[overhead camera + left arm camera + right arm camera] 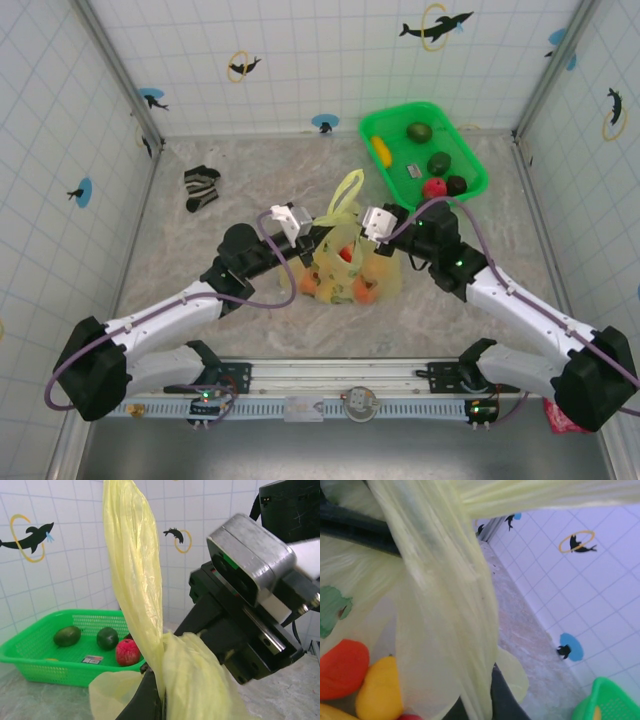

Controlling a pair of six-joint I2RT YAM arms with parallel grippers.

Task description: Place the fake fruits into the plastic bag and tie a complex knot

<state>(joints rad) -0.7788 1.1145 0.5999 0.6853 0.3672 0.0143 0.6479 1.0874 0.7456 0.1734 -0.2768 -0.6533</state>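
The robot's right gripper pinches the piece of the bag below the standing handle loop, so it should open that gripper, back off and take the handle loop [347, 190] from the basket's side.
The pale-yellow plastic bag [345, 262] sits mid-table with orange, red and yellow fake fruits [345, 253] inside. My left gripper [318, 240] and right gripper [368, 233] press against its top from either side. One handle loop [347, 193] stands up between them. Up close, my left gripper [162, 692] is shut on gathered bag plastic [132, 565]. The right gripper [486, 702] is shut on a bag strip [445, 605], beside an orange fruit [342, 667] and a yellow one [380, 690] seen through the film. Any knot is hidden between the grippers.
A bright green basket [470, 150] at the back right holds more fruits: yellow [381, 150], two green [419, 132], red [433, 187] and dark brown [456, 185]. A striped sock [200, 187] lies back left. Tiled walls enclose three sides.
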